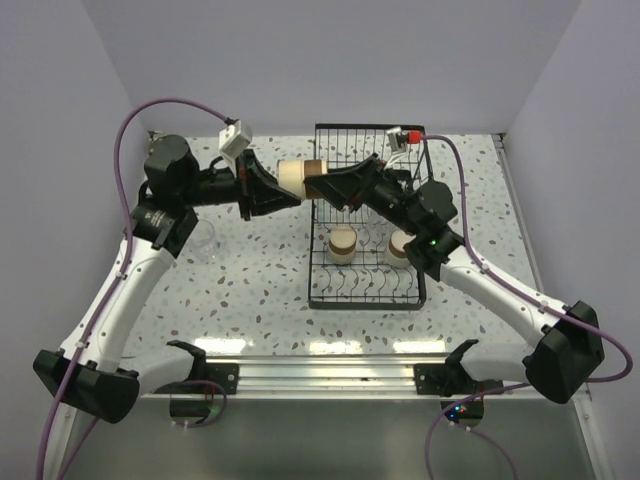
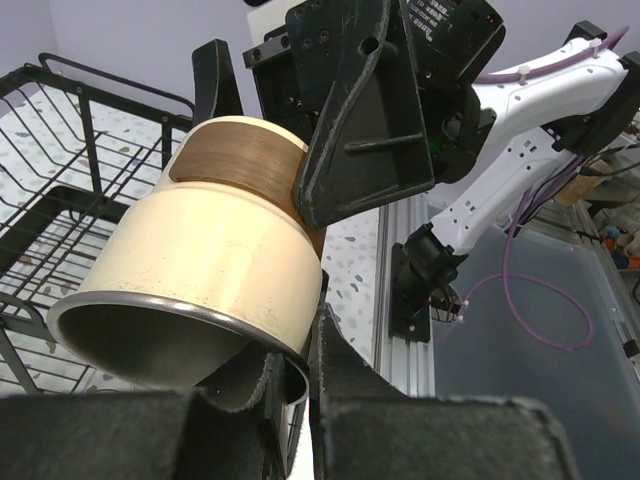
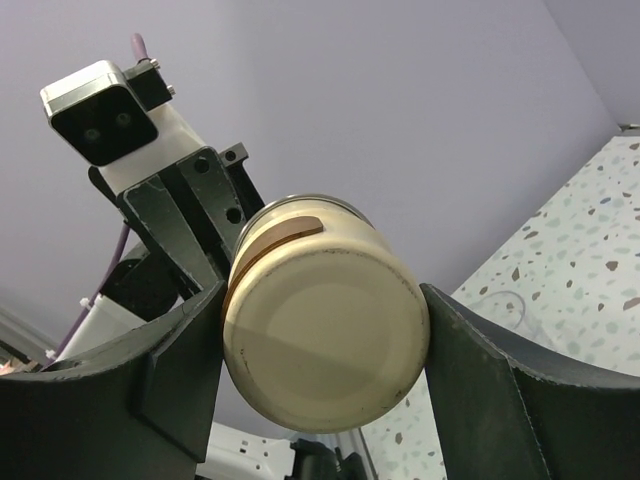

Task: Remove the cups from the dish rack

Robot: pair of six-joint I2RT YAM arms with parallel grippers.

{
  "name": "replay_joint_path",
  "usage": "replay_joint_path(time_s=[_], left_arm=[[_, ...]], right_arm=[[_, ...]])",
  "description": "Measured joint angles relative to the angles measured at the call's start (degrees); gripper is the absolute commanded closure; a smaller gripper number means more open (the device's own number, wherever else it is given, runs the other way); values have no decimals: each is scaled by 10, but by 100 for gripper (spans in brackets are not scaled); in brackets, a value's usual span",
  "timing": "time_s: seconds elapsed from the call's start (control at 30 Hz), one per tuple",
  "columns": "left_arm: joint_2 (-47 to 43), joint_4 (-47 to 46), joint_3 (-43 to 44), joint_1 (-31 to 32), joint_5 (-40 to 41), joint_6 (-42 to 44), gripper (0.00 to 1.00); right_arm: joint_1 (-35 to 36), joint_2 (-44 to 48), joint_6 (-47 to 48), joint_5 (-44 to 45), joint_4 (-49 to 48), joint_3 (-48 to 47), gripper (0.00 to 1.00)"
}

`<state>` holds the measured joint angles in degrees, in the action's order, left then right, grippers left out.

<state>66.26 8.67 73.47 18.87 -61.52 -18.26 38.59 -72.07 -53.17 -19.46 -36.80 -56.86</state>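
Note:
I should stand the brown cup upright on the table (image 1: 247,265) with my left gripper, between the clear cup and the dish rack.
A cream cup (image 1: 300,178) with a brown band hangs sideways in the air over the left edge of the black wire dish rack (image 1: 365,300). My left gripper (image 1: 265,190) pinches its steel rim (image 2: 180,335), one finger inside and one outside. My right gripper (image 1: 345,185) clasps the base end (image 3: 325,340), with a finger against each side. Two more cream cups (image 1: 342,243) (image 1: 402,245) stand upside down in the rack. One clear cup (image 1: 205,240) stands on the table to the left, under my left arm. Another clear cup shows in the rack, partly under my right gripper.
The rack's taller basket section (image 1: 355,140) is at the far end, also at the left of the left wrist view (image 2: 60,200). Purple cables loop from both arms. White walls close in the table at the back and sides.

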Motion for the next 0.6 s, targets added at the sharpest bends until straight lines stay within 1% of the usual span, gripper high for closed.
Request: replay_joint_path(time_s=[0.03,0.07,0.1,0.13,0.2,0.23,0.43,0.53,0.6], left_arm=[[-1,3,0,0,2,2,100],[-1,8,1,0,6,6,100],[-2,22,4,0,11,17,100],[-2,43,10,1,19,31,100],[-3,88,21,4,40,70,100],[-7,115,25,8,63,99,100],[-43,256,26,8,304,288,100],[-46,306,13,8,384,365,100],[-33,333,-1,9,418,403,100]], right_arm=[[0,0,-2,0,-1,0,74],[0,0,-2,0,0,0,56],[0,0,1,0,4,0,34],[1,1,3,0,12,0,24],[3,7,15,5,42,-2,13],[5,13,32,17,73,-4,3],[8,50,122,76,253,-5,2],[8,66,158,109,332,-9,2],[8,73,177,131,377,-16,2]])
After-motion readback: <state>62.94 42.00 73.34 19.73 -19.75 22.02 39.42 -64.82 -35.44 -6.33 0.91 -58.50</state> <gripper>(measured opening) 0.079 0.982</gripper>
